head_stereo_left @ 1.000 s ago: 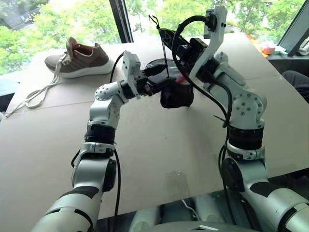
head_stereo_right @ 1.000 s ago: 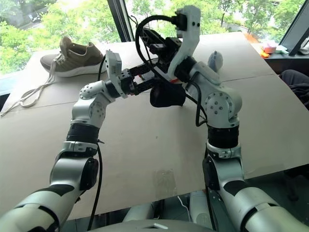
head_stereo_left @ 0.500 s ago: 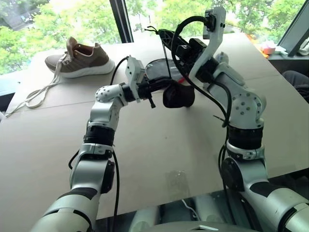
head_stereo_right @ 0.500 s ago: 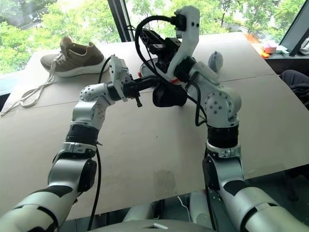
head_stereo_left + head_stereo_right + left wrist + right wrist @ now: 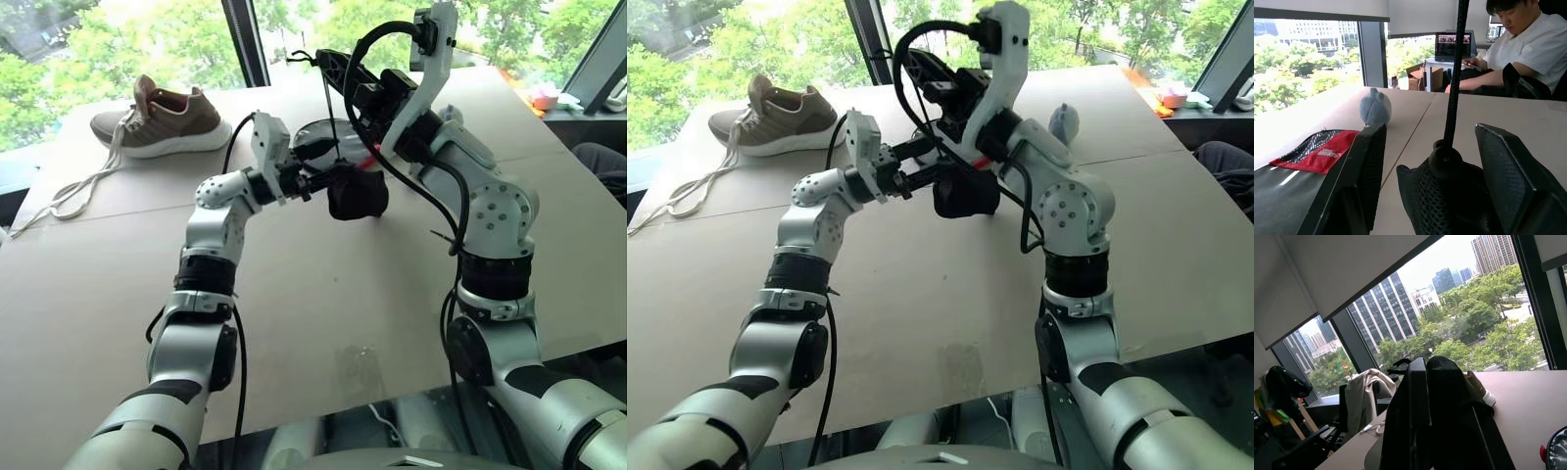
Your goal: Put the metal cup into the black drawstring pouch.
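Observation:
The pouch hangs only by its cord from my raised right gripper, so next my left gripper closes on the toggle [image 5: 1444, 160] before my right gripper frees the cord.
The black drawstring pouch [image 5: 358, 196] hangs above the table by its thin cord [image 5: 330, 113]. My right gripper [image 5: 329, 61], raised over it, is shut on the upper end of that cord. My left gripper [image 5: 315, 166] reaches in from the left and stands open, one finger on each side of the pouch's gathered neck and toggle [image 5: 1447, 156]. Neither left finger [image 5: 1364, 166] visibly touches the fabric. The metal cup is hidden.
A brown sneaker [image 5: 162, 117] with long loose laces lies at the far left of the table. Behind the pouch lies a black-and-red racket-shaped case [image 5: 1315, 152], and a small grey plush toy [image 5: 1375, 107] sits beyond it. A person [image 5: 1528, 44] sits at a desk past the table.
My left gripper shut half a second ago and drew slightly back from the pouch. It has opened again and now brackets the neck. The right gripper kept its hold.

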Action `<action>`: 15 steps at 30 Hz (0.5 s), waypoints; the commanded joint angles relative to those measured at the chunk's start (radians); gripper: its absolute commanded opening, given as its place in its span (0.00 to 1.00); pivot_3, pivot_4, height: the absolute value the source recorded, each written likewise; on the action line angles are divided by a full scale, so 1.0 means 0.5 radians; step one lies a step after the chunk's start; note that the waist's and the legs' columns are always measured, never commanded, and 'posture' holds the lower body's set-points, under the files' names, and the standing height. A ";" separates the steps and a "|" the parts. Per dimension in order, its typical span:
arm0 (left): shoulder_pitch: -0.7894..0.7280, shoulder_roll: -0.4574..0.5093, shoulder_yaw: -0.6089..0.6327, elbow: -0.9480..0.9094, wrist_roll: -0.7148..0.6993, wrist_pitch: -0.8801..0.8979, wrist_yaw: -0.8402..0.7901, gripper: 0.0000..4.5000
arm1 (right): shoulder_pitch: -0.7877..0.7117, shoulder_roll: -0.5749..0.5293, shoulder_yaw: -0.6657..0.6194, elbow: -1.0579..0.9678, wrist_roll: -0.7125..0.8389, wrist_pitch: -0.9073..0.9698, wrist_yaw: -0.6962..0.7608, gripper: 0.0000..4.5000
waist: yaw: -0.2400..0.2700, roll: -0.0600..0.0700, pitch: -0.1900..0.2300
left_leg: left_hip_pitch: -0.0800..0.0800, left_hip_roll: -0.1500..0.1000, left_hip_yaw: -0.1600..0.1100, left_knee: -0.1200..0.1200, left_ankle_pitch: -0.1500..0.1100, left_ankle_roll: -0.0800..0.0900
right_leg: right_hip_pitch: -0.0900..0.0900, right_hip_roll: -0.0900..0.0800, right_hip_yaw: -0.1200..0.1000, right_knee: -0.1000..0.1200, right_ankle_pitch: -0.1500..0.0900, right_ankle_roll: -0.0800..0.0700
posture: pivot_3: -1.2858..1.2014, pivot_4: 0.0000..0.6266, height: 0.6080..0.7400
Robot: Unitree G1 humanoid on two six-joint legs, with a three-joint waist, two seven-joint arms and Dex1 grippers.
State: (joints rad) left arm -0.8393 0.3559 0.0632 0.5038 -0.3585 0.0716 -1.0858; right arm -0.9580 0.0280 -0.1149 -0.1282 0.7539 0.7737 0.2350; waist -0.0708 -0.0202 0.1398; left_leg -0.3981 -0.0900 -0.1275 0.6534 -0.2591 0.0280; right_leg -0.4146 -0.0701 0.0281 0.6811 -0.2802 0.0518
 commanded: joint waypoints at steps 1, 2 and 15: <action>-0.029 0.018 0.011 -0.015 -0.001 -0.046 -0.014 0.66 | -0.073 0.013 -0.006 -0.059 0.043 -0.051 0.016 0.00 | 0.000 0.000 0.000 | 0.000 0.000 0.000 0.000 0.000 0.000 | 0.000 0.000 0.000 0.000 0.000 0.000 | 0.52 0.24 1.00; -0.028 0.018 0.009 -0.011 0.003 -0.050 -0.018 0.66 | -0.075 0.014 -0.006 -0.059 0.043 -0.052 0.016 0.00 | 0.000 0.000 0.000 | 0.000 0.000 0.000 0.000 0.000 0.000 | 0.000 0.000 0.000 0.000 0.000 0.000 | 0.52 0.24 1.00; -0.040 -0.009 -0.018 0.024 0.026 -0.084 -0.034 0.66 | -0.062 0.037 0.010 -0.078 0.049 -0.048 0.025 0.00 | 0.000 0.000 0.000 | 0.000 0.000 0.000 0.000 0.000 0.000 | 0.000 0.000 0.000 0.000 0.000 0.000 | 0.52 0.24 1.00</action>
State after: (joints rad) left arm -0.8393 0.3535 0.0580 0.5235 -0.3466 0.0542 -1.0964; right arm -0.9593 0.0405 -0.1142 -0.1284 0.7552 0.7737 0.2355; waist -0.0707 -0.0202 0.1399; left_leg -0.3981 -0.0901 -0.1275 0.6534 -0.2591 0.0280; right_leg -0.4145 -0.0701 0.0280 0.6811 -0.2802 0.0518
